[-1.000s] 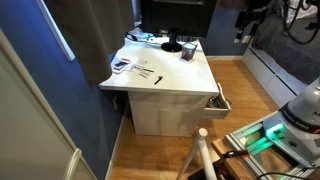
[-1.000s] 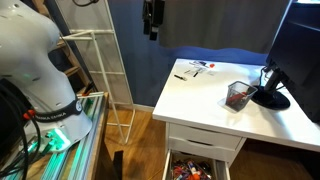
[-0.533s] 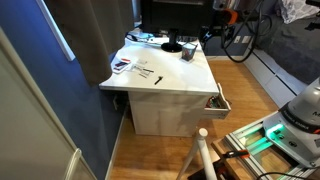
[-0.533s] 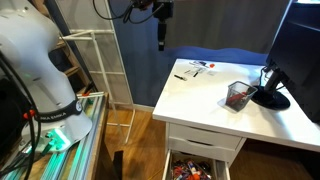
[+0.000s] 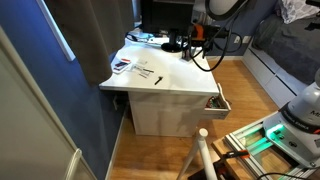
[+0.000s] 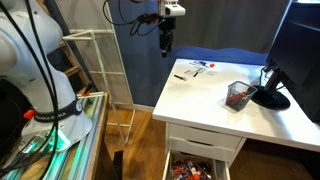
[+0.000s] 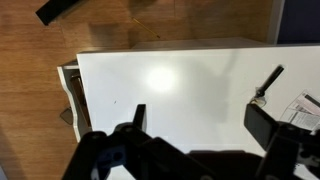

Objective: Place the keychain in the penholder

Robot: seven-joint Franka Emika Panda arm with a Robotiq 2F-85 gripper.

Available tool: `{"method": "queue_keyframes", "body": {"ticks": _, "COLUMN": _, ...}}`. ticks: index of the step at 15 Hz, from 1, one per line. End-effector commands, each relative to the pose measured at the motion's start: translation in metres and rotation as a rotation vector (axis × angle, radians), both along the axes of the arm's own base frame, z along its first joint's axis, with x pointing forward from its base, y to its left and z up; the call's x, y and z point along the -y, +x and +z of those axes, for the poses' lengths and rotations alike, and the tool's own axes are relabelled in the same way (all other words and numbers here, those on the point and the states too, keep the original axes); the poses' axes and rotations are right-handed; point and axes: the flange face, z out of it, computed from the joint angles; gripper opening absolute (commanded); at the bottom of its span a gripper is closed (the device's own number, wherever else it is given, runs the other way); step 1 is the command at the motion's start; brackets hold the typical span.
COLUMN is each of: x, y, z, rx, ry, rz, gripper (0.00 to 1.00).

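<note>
The fingers of my gripper need to close on the keychain near its shiny end (image 5: 159,79) (image 7: 261,94), the end that is nearer to the front edge of the white desk, where the drawer is.
The keychain (image 7: 270,82) is a thin dark object lying on the white desk (image 7: 180,80). In the wrist view it lies just beyond my right finger. It also shows in an exterior view (image 5: 158,79) near the desk's front. The penholder (image 5: 188,51) is a small upright cup at the back of the desk, and in an exterior view (image 6: 238,96) it stands next to a black round base. My gripper (image 7: 200,125) is open and empty, hanging in the air above the desk in both exterior views (image 5: 197,38) (image 6: 165,45).
Papers and cards (image 5: 125,65) lie at one corner of the desk. A black monitor base (image 6: 270,98) stands by the cup. A drawer (image 5: 217,101) under the desk stands open with clutter inside. A white rack (image 6: 95,60) stands beside the desk.
The arm has swung from high at the back of the room down and over the desk. The gripper now hangs open above the desktop. Nothing on the desk has moved.
</note>
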Motion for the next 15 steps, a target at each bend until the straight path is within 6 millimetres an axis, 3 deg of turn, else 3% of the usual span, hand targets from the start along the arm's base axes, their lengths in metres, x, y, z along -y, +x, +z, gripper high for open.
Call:
{"method": "queue_keyframes", "body": {"ticks": 1, "x": 0.001, "y": 0.002, "z": 0.001, "rx": -0.001, "ry": 0.001, "rz": -0.002, "gripper": 1.0}}
{"method": "queue_keyframes", "body": {"ticks": 6, "x": 0.0, "y": 0.008, "z": -0.003, "rx": 0.014, "ry": -0.004, "rz": -0.049, "gripper": 1.0}}
{"method": "queue_keyframes", "body": {"ticks": 15, "x": -0.051, "y": 0.036, "z": -0.071, "rx": 0.022, "ry": 0.044, "rz": -0.161, "gripper": 1.0}}
